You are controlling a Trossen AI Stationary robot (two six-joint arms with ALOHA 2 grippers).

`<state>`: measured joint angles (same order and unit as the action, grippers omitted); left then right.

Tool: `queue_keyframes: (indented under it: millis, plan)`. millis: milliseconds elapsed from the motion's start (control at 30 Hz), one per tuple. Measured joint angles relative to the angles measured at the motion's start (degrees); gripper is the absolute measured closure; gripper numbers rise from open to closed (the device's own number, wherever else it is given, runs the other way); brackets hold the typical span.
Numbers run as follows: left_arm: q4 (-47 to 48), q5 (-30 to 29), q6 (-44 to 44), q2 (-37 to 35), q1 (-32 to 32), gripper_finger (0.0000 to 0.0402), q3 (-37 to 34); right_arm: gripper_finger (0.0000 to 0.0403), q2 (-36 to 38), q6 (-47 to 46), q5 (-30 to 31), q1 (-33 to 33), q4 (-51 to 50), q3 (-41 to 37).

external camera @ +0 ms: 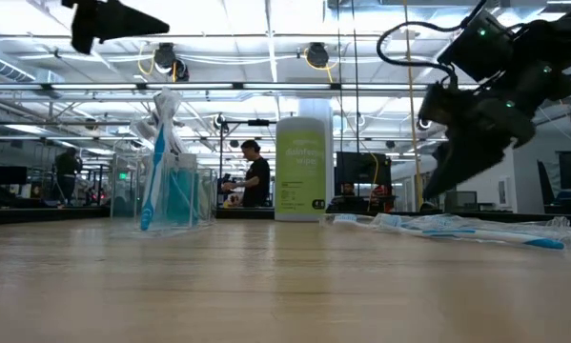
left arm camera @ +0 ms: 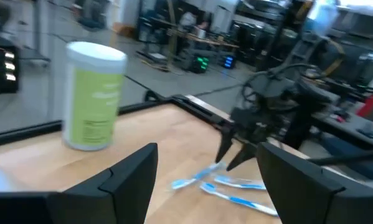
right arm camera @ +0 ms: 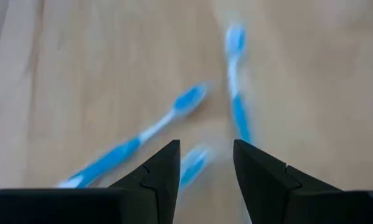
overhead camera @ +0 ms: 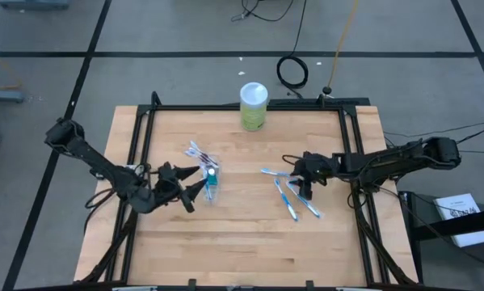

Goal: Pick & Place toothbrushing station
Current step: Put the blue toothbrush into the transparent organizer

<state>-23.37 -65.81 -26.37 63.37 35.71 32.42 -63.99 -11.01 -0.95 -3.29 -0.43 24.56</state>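
My right gripper is going to close on the handle [overhead camera: 303,200], near the neck, of the loose toothbrush that has its head below the gap between the gripper's fingers.
A small clear cup [overhead camera: 210,183] stands on the table left of centre, with blue-and-white toothbrushes and teal tubes upright in it [external camera: 169,186]. Wrapped toothbrushes [overhead camera: 201,153] stick out above its rim. Three loose blue-and-white toothbrushes [overhead camera: 292,198] lie flat right of centre; they also show in the low view [external camera: 476,228]. My left gripper [overhead camera: 191,183] is open and empty, raised beside the cup's left side [left arm camera: 211,186]. My right gripper [overhead camera: 303,179] is open and points down just above the loose toothbrushes [right arm camera: 206,163]; one toothbrush [right arm camera: 191,167] lies below the gap between its fingers.
A tall green canister with a white lid [overhead camera: 254,106] stands at the table's far edge, middle. A black frame [overhead camera: 250,107] runs round the table's far and side edges. Bare wood stretches across the near half of the table [overhead camera: 242,250].
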Motion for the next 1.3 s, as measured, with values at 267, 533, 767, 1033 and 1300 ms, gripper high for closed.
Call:
queue_keyframes:
  millis: [267, 533, 767, 1033, 1300]
  plan:
    - [-0.31, 7.64, 2.87, 0.02, -6.73, 0.0119, 0.00, 0.0263, 0.02, -12.42, 0.68, 9.72, -4.11, 0.01]
    - [1.53, 7.94, 3.76, 0.02, -11.27, 0.0119, 0.00, 0.0263, -0.01, -27.98, 7.23, 22.50, -13.39, 0.00]
    - [2.18, 12.02, 3.20, 0.02, -14.92, 0.0119, 0.00, 0.0264, -6.04, -32.00, 11.82, 28.95, -13.66, 0.23]
    - [2.33, 17.97, 1.59, 0.04, -17.12, 0.0119, 0.00, 0.0276, -15.27, -28.76, 17.42, 29.19, -16.75, 0.20]
    - [2.29, 18.46, 1.42, 0.04, -17.10, 0.0119, 0.00, 0.0380, -14.92, -26.68, 18.19, 27.61, -14.98, 0.09]
